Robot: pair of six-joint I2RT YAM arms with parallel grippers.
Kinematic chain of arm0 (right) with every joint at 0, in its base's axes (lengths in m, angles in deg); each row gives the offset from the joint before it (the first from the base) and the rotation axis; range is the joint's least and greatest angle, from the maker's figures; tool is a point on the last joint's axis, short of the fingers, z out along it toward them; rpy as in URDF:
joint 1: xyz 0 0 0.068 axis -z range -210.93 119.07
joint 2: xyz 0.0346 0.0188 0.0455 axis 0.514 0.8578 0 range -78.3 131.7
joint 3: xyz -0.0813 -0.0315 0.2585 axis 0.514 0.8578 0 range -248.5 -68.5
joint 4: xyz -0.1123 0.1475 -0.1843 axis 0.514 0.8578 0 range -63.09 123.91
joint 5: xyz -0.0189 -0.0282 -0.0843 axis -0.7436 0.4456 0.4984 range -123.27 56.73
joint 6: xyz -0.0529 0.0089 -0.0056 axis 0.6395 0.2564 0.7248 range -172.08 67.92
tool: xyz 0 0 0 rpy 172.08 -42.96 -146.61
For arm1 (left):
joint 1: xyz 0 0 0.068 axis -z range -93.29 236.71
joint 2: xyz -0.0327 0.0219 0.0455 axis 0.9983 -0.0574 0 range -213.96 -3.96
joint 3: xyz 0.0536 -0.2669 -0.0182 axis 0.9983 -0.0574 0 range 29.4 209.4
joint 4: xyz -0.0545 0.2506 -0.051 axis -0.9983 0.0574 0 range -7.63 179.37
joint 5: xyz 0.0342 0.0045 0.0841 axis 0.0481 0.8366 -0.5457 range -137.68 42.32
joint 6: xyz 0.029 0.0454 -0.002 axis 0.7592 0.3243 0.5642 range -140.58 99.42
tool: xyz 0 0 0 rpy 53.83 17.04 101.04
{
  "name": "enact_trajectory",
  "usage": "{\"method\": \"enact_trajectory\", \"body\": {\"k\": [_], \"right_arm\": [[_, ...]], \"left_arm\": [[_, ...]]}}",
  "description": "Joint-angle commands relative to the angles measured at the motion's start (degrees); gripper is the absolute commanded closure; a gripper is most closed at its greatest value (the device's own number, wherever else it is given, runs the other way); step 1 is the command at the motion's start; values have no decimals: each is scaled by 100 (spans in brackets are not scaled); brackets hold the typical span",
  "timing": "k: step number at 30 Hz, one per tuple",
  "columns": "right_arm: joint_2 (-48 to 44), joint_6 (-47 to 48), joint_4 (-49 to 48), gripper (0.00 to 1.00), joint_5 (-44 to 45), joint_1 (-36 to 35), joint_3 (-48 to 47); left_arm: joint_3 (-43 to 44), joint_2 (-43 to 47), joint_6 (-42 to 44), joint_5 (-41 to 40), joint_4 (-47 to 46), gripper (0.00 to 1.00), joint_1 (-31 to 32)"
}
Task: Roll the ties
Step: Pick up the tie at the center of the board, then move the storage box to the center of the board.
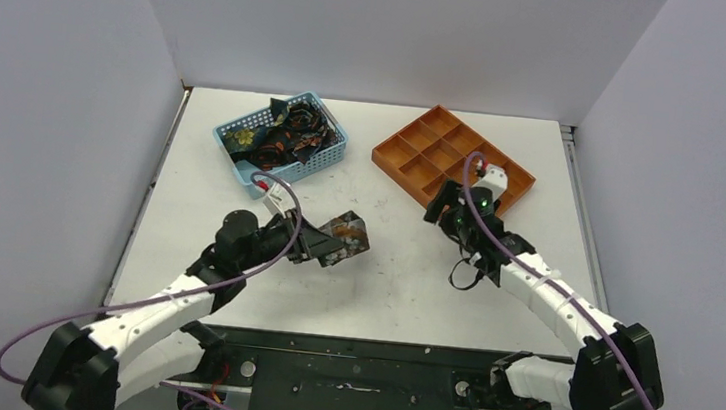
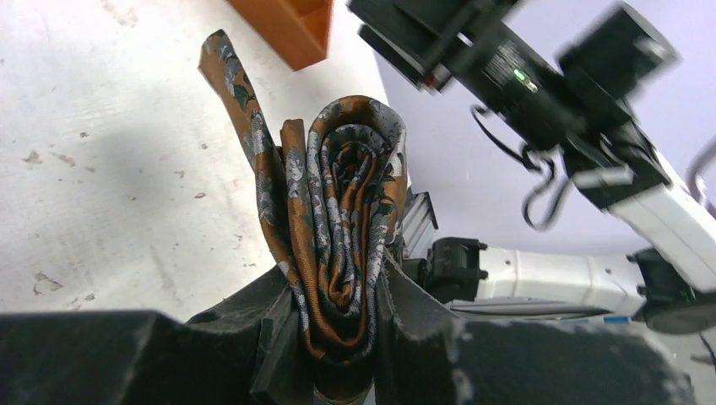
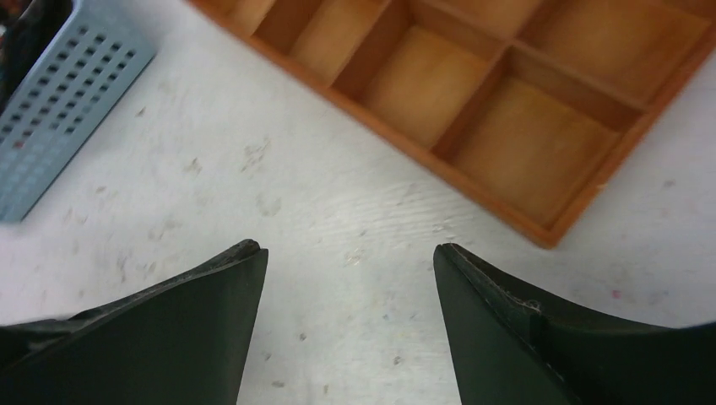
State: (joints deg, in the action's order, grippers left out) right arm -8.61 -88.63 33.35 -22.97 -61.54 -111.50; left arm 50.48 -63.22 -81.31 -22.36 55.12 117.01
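Observation:
My right gripper is to grip a tray divider (image 1: 410, 162) and pull the orange tray closer first, as it sits slanted and far back from my left gripper's rolled tie.
My left gripper (image 1: 335, 246) is shut on a rolled tie (image 2: 342, 228), a tight coil of orange, grey and dark green patterned fabric with its loose end (image 2: 232, 80) sticking up beside the roll. In the top view the rolled tie (image 1: 348, 234) hangs above the table's middle left. More ties (image 1: 286, 132), dark with orange and gold patterns, lie piled in the light-blue basket (image 1: 328, 157). My right gripper (image 3: 348, 257) is open with only bare table between its fingers; in the top view it hovers near the orange tray's front corner (image 1: 439, 212).
The orange compartment tray (image 1: 454, 159) sits at the back right, its compartments empty (image 3: 532, 143). The blue mesh basket's corner (image 3: 59, 110) shows at the left of the right wrist view. White walls enclose the table on three sides.

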Motion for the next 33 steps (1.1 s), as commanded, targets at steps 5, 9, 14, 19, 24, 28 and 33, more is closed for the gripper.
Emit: {"method": "enact_trajectory", "body": {"k": [5, 9, 14, 19, 24, 28, 33], "right_arm": [[1108, 22, 244, 27, 343, 1013, -1068], [1977, 24, 256, 28, 594, 1082, -1605], [2504, 113, 419, 32, 764, 1104, -1827], [2767, 261, 546, 46, 727, 1066, -1666], [2817, 590, 892, 71, 921, 1072, -1542], [2581, 679, 1303, 78, 1220, 1122, -1314], [1681, 486, 1437, 66, 1311, 1667, -804]], "left_arm": [[970, 2388, 1475, -379, 3272, 100, -22], [1131, 2880, 1625, -500, 3800, 100, -42], [1254, 3052, 1855, -491, 4243, 100, -42], [1229, 3088, 1957, -512, 4256, 100, -36], [1199, 2878, 1940, -388, 4074, 100, -42], [1146, 2767, 1931, -341, 3903, 100, -42], [1145, 2675, 1943, -242, 3836, 100, -42]]}}
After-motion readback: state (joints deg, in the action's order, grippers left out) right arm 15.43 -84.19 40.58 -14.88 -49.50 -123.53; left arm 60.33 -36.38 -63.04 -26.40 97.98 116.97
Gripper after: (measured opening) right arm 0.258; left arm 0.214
